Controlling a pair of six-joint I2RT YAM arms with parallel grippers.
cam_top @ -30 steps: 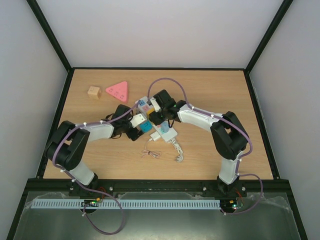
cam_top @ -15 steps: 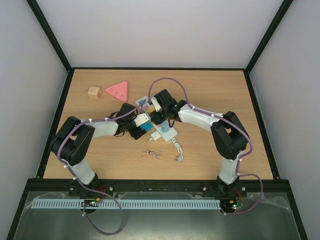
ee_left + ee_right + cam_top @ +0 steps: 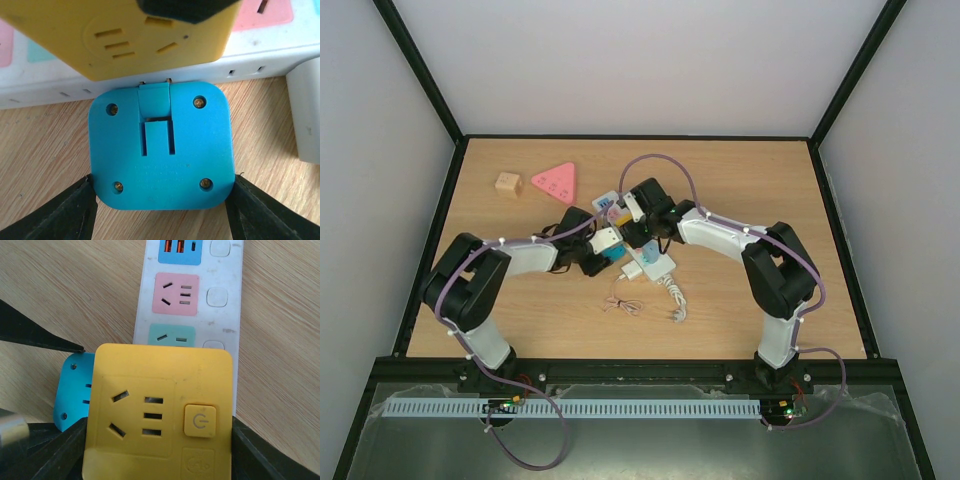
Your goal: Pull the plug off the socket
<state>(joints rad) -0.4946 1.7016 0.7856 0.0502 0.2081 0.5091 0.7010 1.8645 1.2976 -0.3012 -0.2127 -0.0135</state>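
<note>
The blue adapter is pinched at its near corners by my left gripper, so I need to open the fingers and grab the middle of the blue adapter's sides (image 3: 228, 137) before lifting.
The socket (image 3: 658, 262), a long white strip with coloured outlet patches, lies slantwise at mid-table. The plug (image 3: 633, 270), a small white box, sits against its near side; whether its prongs sit in an outlet I cannot tell. In the left wrist view the plug (image 3: 305, 115) shows at the right edge. My left gripper (image 3: 162, 185) is shut on a blue square adapter (image 3: 160, 145) beside the socket (image 3: 280, 45), with a finger touching each lower side. My right gripper (image 3: 160, 440) is shut on a yellow outlet cube (image 3: 160, 410) on top of the socket (image 3: 220, 325).
A pink triangle (image 3: 555, 181) and a wooden cube (image 3: 507, 184) lie at the back left. The strip's thick white cord (image 3: 672, 298) curls toward the front, with a thin bundled cable (image 3: 621, 306) beside it. A black frame and white walls border the table.
My left gripper has moved right toward the strip and its jaws have narrowed onto the blue adapter. The right arm has stayed put on the yellow cube.
</note>
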